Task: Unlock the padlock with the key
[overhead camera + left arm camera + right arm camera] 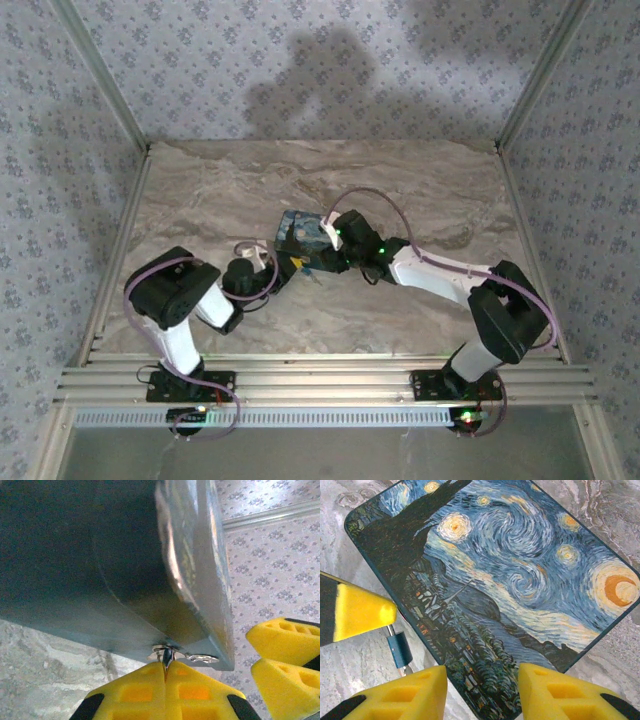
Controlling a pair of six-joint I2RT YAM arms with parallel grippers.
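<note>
My left gripper is going to release the padlock, now at the tin's front latch, on the marble (269,306) between the tin and the front metal rail.
The blue starry-night tin (510,575) lies flat on the table, its painted lid facing up toward my right gripper (482,692). That gripper is open, and its yellow fingers hover in front of the lid's near corner. The tiny dark-blue padlock (399,649) hangs beside the tin's front edge. My left gripper (166,667) is shut on the padlock's shackle, a thin metal sliver at the tin's front latch. In the right wrist view a silver shaft (391,629) runs from the left fingertip (365,612) into the padlock. From above, both grippers (297,266) (323,258) meet at the tin (300,232).
The tin's small metal latch sits by the held shackle. The right gripper's yellow fingers (285,640) sit just right of the tin. The marble tabletop (420,190) is fenced by metal posts and patterned walls (80,150).
</note>
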